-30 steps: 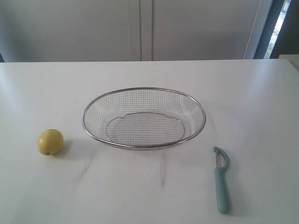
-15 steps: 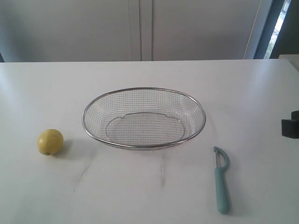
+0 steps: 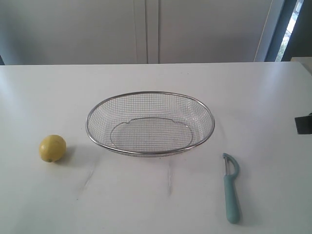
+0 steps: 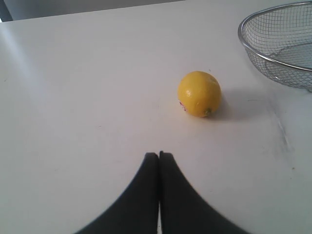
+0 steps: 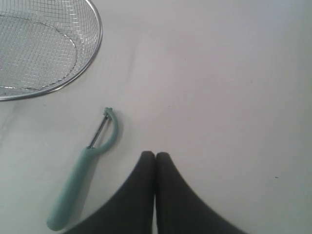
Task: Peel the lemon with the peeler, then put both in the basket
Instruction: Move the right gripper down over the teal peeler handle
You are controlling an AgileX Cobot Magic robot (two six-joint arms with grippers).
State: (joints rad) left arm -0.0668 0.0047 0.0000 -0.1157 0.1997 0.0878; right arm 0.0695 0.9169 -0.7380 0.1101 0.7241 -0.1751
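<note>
Next, my right gripper needs to go to the middle of the teal peeler's handle (image 3: 231, 195) (image 5: 76, 182), below the peeler's head, and close there.
The yellow lemon (image 3: 52, 147) rests on the white table, left of the wire-mesh basket (image 3: 150, 123); it also shows in the left wrist view as the lemon (image 4: 199, 93), ahead of my left gripper (image 4: 159, 154), which is shut and empty. The teal peeler (image 3: 231, 187) lies flat at the front right, head toward the basket. In the right wrist view the peeler (image 5: 83, 170) lies beside my right gripper (image 5: 155, 155), apart from it; those fingers are shut with nothing between them. A dark part of the right arm (image 3: 303, 124) shows at the exterior view's right edge.
The basket rim (image 4: 273, 58) (image 5: 92, 44) shows in both wrist views, and the basket holds nothing. The white table (image 3: 156, 204) ends at a grey wall with cabinet panels (image 3: 146, 29) behind it.
A dark part of the right arm came in at the right edge of the exterior view and now sits slightly higher and further right. The lemon, peeler and basket have not moved.
</note>
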